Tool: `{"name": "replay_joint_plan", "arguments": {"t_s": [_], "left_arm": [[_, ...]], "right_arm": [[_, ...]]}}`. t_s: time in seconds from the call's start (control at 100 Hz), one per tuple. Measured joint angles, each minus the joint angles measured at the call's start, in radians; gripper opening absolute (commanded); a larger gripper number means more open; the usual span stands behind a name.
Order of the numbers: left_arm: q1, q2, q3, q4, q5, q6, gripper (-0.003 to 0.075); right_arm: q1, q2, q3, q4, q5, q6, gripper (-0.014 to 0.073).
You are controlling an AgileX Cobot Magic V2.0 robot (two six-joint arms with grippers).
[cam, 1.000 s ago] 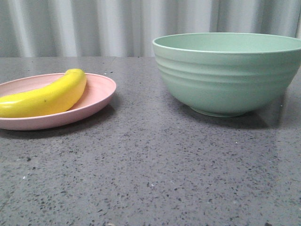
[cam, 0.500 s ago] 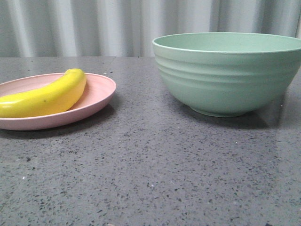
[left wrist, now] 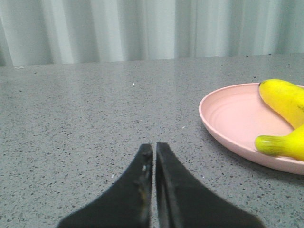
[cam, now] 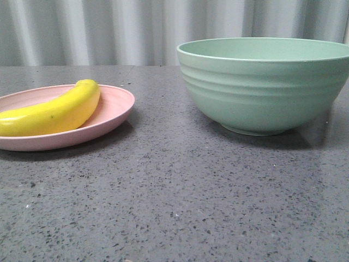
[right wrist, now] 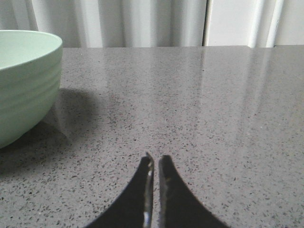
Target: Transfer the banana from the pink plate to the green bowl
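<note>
The yellow banana on the pink plate is next for my left gripper, which should go there and close around the banana's middle (cam: 56, 113).
The yellow banana (cam: 54, 112) lies on the pink plate (cam: 117, 106) at the left of the front view. The green bowl (cam: 264, 87) stands at the right and its inside is partly visible from here. Neither gripper shows in the front view. In the left wrist view my left gripper (left wrist: 154, 146) is shut and empty, low over the table, with the plate (left wrist: 228, 118) and the banana (left wrist: 285, 97) apart from it. In the right wrist view my right gripper (right wrist: 156, 157) is shut and empty, with the bowl (right wrist: 23, 80) off to one side.
The table (cam: 180, 202) is a dark grey speckled stone top. A pale corrugated wall (cam: 136, 30) runs behind it. Bare tabletop lies between plate and bowl.
</note>
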Motion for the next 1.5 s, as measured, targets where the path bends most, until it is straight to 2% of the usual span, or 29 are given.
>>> {"name": "replay_joint_plan", "arguments": {"t_s": [1.19,1.36,1.5], "left_arm": [[0.0,0.0,-0.008,-0.035,-0.024,0.0,-0.002],[0.0,0.011,-0.12,-0.035,0.055,0.0,-0.002],[0.0,0.111,-0.263,-0.035,0.14,0.0,-0.002]], "right_arm": [[0.0,0.0,0.0,0.006,-0.002,0.0,-0.0064],[0.0,0.004,-0.099,0.006,0.096,0.0,-0.0064],[0.0,0.075,-0.229,0.006,0.214,0.0,-0.0064]]}}
